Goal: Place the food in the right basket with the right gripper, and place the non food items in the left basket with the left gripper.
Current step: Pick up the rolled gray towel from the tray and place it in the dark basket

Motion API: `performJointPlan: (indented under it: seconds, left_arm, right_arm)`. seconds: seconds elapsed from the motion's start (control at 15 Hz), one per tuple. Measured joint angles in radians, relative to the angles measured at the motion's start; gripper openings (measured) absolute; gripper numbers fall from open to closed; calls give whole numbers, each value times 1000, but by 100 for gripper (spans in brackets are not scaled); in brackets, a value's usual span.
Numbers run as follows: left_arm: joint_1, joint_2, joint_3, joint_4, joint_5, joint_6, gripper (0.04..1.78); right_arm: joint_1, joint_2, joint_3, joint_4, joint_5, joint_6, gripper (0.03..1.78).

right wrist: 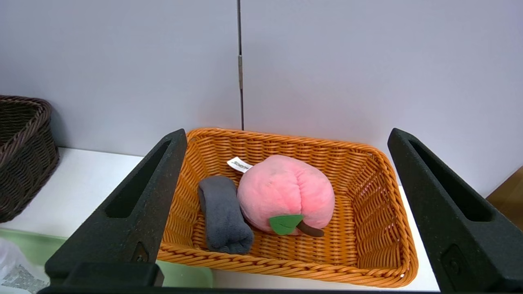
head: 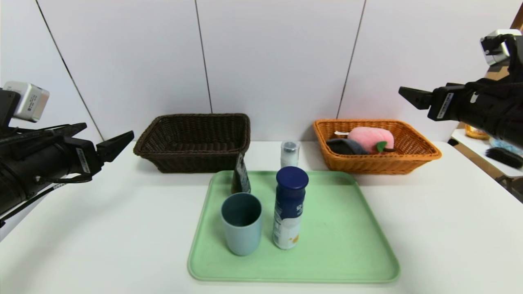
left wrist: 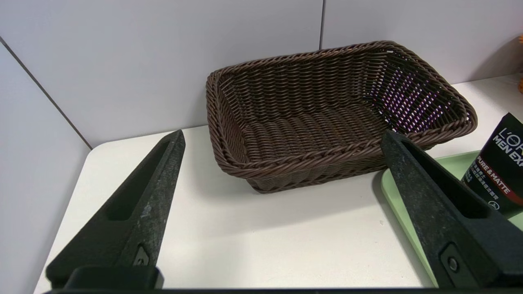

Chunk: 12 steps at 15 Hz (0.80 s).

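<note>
I need to close my right gripper on the middle [head: 347, 146] [right wrist: 225, 215] of the folded dark grey cloth, which is next to the pink plush peach in the orange basket.
The pink plush peach [head: 372, 139] and the folded dark grey cloth [head: 345, 146] lie together in the orange basket [head: 412, 157]; both also show in the right wrist view, peach [right wrist: 284, 192] and cloth [right wrist: 222, 214]. The dark brown basket [head: 192, 143] is empty. On the green tray [head: 339, 245] stand the grey-blue cup [head: 242, 223], the navy-capped bottle [head: 289, 207] and the black tube [head: 241, 173]. The slim grey-capped bottle [head: 289, 153] stands at the back of the tray. My left gripper [head: 110, 141] is open, raised at the far left. My right gripper [head: 410, 97] is open, raised at the far right.
A white wall runs close behind both baskets. In the left wrist view the dark basket [left wrist: 327, 118] sits beyond bare white table, with the tray's corner [left wrist: 398, 196] and the black tube [left wrist: 500, 163] beside it. A side table with clutter [head: 496, 149] stands at the far right.
</note>
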Motion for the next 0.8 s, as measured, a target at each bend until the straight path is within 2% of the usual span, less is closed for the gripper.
performJointPlan:
  seconds: [0.2, 0.33, 0.47, 0.8]
  left_arm:
    - [0, -1, 1, 0, 0, 0, 169]
    - [-1, -1, 0, 0, 0, 1, 169]
    - [-1, -1, -1, 0, 0, 1, 169]
    - [0, 0, -1, 0, 0, 0, 169]
  right_arm:
    - [-1, 4, 0, 7, 7, 0, 169]
    - [1, 25, -30, 49, 23, -3, 169]
    - [11, 61, -124, 185, 30, -5, 169]
    - [86, 239, -516, 670, 30, -9, 169]
